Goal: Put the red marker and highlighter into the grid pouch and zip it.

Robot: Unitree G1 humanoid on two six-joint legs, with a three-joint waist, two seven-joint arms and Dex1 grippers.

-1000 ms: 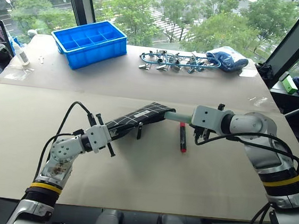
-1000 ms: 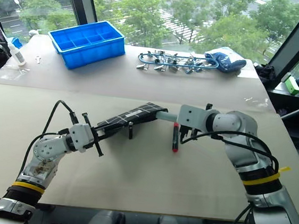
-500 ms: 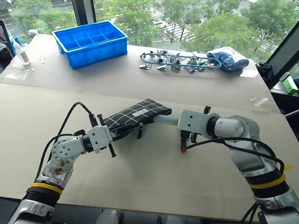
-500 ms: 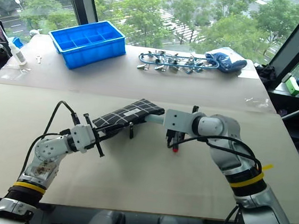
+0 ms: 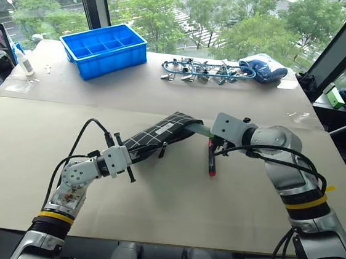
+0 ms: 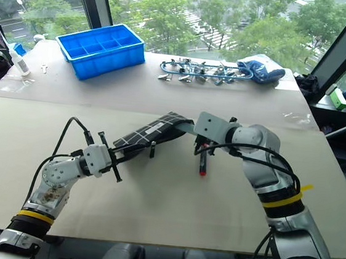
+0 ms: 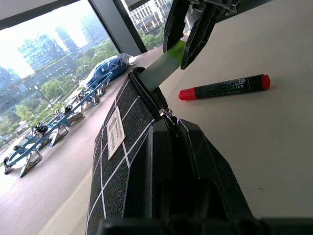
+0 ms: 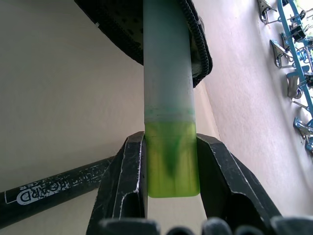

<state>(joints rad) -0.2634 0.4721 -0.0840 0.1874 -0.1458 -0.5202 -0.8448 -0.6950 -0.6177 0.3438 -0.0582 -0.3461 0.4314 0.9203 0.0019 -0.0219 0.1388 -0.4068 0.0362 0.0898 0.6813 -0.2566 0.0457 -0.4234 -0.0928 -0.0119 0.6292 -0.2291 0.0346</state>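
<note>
Next, my right gripper lets go of the highlighter inside the open zipper opening of the grid pouch (image 5: 178,130) (image 8: 165,14), along the pouch's dotted lining.
The grid pouch (image 5: 160,134), black with white grid lines, slants over the table with its open mouth at the far end. My left gripper (image 5: 132,156) is shut on its near end. My right gripper (image 8: 171,161) is shut on the lime-green cap end of the highlighter (image 8: 168,98). The pale body of the highlighter (image 5: 202,131) reaches into the pouch's (image 7: 122,147) open zipper mouth. The red marker (image 5: 210,159) lies flat on the table just below the right gripper (image 5: 209,135), untouched.
A blue compartment bin (image 5: 104,49) stands at the back left. A blue ring of binder clips (image 5: 204,70) and a blue bundle (image 5: 263,68) lie at the back. A small bottle (image 5: 22,61) stands at the left edge.
My right gripper has carried the highlighter leftward, and its pale end now sits inside the pouch's mouth. The left gripper kept its hold in place.
</note>
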